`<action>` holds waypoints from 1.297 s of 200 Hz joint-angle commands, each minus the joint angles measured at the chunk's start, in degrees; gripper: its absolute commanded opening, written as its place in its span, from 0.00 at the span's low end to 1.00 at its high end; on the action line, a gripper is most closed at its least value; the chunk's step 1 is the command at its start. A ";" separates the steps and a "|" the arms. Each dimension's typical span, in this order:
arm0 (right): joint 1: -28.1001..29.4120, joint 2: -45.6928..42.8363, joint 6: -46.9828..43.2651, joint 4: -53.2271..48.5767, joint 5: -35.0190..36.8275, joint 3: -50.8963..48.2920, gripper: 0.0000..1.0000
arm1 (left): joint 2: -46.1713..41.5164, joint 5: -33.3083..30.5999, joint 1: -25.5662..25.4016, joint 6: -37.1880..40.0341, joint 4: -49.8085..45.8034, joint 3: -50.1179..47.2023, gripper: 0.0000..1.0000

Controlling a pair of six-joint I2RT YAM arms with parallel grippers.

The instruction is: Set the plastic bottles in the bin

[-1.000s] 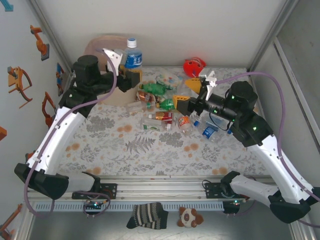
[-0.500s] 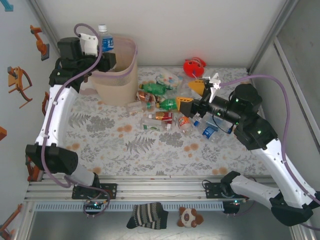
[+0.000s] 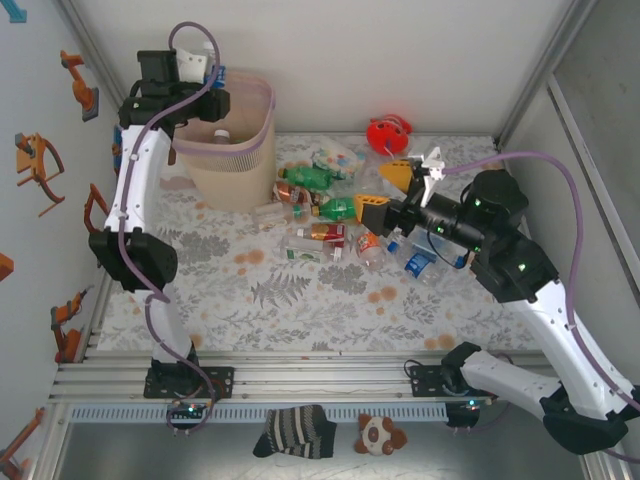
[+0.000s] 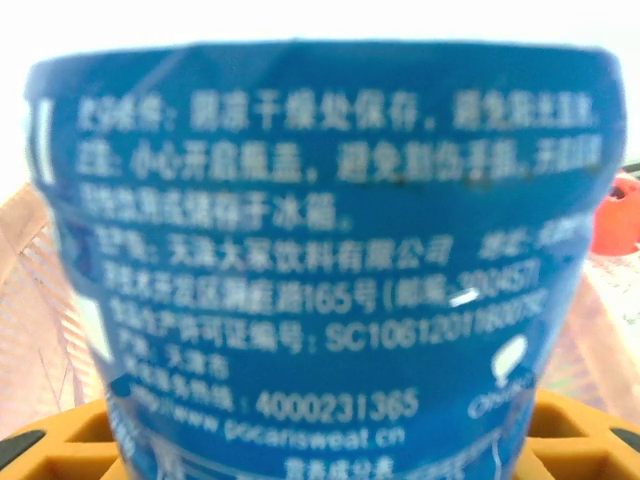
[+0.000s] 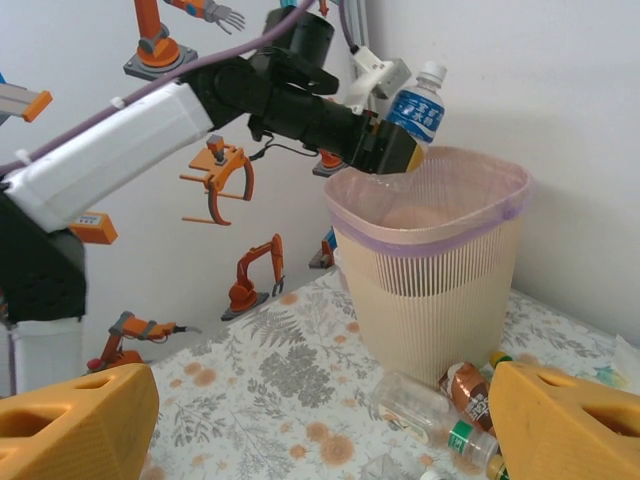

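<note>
Next, my left gripper releases the blue-labelled plastic bottle inside the pale pink bin (image 3: 238,125), close to the white-capped bottle that is in there. The blue-labelled bottle is now just above the bin's rim.
My left gripper (image 3: 207,93) is raised over the far left rim of the pale pink bin (image 3: 256,141) and is shut on a blue-labelled plastic bottle (image 3: 213,76). From the right wrist that bottle (image 5: 418,108) stands upright with its base just above the bin's rim (image 5: 430,215). Its blue label (image 4: 320,250) takes up most of the left wrist view. Several other bottles lie in a pile right of the bin, among them a green one (image 3: 304,178) and a red-labelled one (image 3: 322,233). My right gripper (image 3: 378,192) hovers open over the pile's right side, with nothing between its yellow fingers (image 5: 75,420).
A red round toy (image 3: 388,132) and a patterned packet (image 3: 338,158) lie behind the pile. A clear bottle (image 5: 430,408) and a brown-labelled one (image 5: 470,390) rest against the bin's foot. A striped sock (image 3: 295,430) and a plush toy (image 3: 380,433) lie below the front rail.
The left arm has swung the blue-labelled bottle leftward and down, from the bin's right side to above its far left rim. The right gripper has barely moved.
</note>
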 commanded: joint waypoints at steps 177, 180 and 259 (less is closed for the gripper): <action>0.49 -1.17 -0.99 -0.63 1.12 -0.17 0.84 | 20.58 -5.15 0.15 2.96 -22.69 9.63 0.43; 0.53 -1.17 -1.05 -0.58 1.15 -0.17 0.84 | 20.83 -5.23 0.15 2.96 -22.93 9.65 0.43; 0.49 -1.50 -0.61 -0.57 1.00 0.10 0.84 | 24.81 -5.89 -0.12 2.87 -28.15 12.34 0.54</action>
